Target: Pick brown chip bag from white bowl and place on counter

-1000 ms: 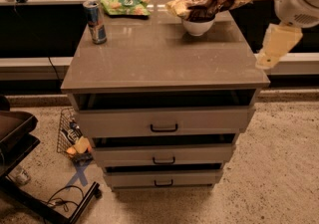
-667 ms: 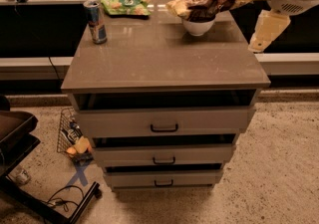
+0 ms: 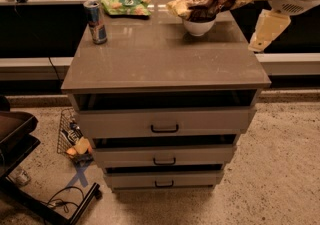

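Observation:
The pale yellow end of the brown chip bag is closest to my gripper, beyond the white bowl's rim, and my gripper should close on it.
The brown chip bag (image 3: 207, 2) lies crinkled across the white bowl (image 3: 198, 27), dark brown in the middle with pale yellow ends sticking out on both sides. The bowl stands at the back right of the counter (image 3: 165, 61). My gripper (image 3: 263, 33) hangs off the counter's right edge, to the right of the bowl and a little nearer the camera, apart from the bag. It holds nothing that I can see.
A flat green snack bag (image 3: 125, 5) lies at the back of the counter and a drink can (image 3: 95, 21) stands at the back left. Three black-handled drawers (image 3: 165, 128) are below. A chair base (image 3: 20, 139) and a wire basket (image 3: 72, 136) are on the floor at left.
My gripper has moved a little to the left and toward the back along the counter's right side. The bag, bowl, can and green bag have not moved.

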Controlling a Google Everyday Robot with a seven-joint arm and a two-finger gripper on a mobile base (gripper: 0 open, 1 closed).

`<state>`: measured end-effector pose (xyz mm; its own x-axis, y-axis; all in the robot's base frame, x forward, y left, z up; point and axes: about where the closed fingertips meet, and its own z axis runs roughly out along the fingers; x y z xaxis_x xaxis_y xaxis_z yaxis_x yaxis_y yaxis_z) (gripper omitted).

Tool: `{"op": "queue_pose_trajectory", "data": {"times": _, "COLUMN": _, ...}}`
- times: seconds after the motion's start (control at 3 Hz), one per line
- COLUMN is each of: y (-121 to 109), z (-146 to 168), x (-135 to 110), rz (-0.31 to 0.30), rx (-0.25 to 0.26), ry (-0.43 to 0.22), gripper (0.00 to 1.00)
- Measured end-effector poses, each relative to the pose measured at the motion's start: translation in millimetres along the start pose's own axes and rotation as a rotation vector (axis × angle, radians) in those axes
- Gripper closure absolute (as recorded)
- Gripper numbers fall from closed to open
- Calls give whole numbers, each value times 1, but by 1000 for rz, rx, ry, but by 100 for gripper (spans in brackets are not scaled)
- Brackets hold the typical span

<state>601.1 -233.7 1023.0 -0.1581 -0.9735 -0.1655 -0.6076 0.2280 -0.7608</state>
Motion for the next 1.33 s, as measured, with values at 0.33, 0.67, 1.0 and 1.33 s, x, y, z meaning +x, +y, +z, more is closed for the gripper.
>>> {"op": "queue_pose_trajectory", "data": {"times": 0.33, "y": -9, "z": 27, "x": -5, "rz": 15, "rx": 24, "ry": -44, "gripper": 0}}
{"op": "queue_pose_trajectory", "data": {"times": 0.67, "y": -20, "z": 60, "x": -3, "rz": -9, "rx": 71, "ry": -104, "gripper": 0}}
{"op": "queue_pose_trajectory", "data": {"times": 1.0, "y": -43, "z": 103, "x": 3, "rz": -131, "rx": 179, "ry": -165, "gripper": 0}}
{"op": "queue_pose_trajectory", "data": {"times": 1.33, "y": -62, "z": 131, "x": 10, "rz": -174, "rx": 233, "ry": -174, "gripper": 0}}
